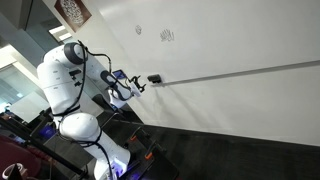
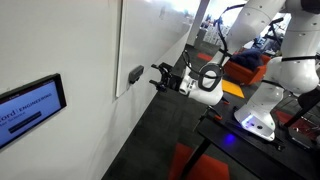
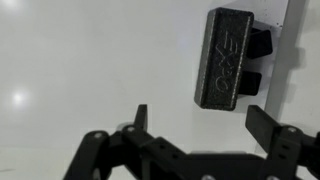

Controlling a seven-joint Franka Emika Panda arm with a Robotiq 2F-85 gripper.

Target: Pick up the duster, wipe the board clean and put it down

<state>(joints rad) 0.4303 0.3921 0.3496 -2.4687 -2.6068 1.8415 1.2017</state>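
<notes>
The gripper will next go to the duster's near end [image 1: 150, 79] [image 3: 217, 92], by the letter O, and close there across the long sides of the black duster.
The duster [image 3: 224, 58] is a black block stuck on the white board [image 3: 90, 60], near the board's edge. It also shows in both exterior views [image 1: 154, 78] [image 2: 135, 74] as a small dark block on the whiteboard. My gripper [image 3: 200, 122] is open and empty, its two fingers just short of the duster, not touching it. In the exterior views the gripper [image 1: 139, 85] [image 2: 157, 77] hovers close to the duster. A scribble [image 1: 167, 35] is drawn on the board, higher up and away from the duster.
A wall screen [image 2: 30, 106] hangs beside the board. The board's ledge [image 1: 240, 72] runs along its lower edge. The robot's white base [image 2: 255, 105] stands on a black stand, with red chairs [image 2: 195, 162] on the dark floor.
</notes>
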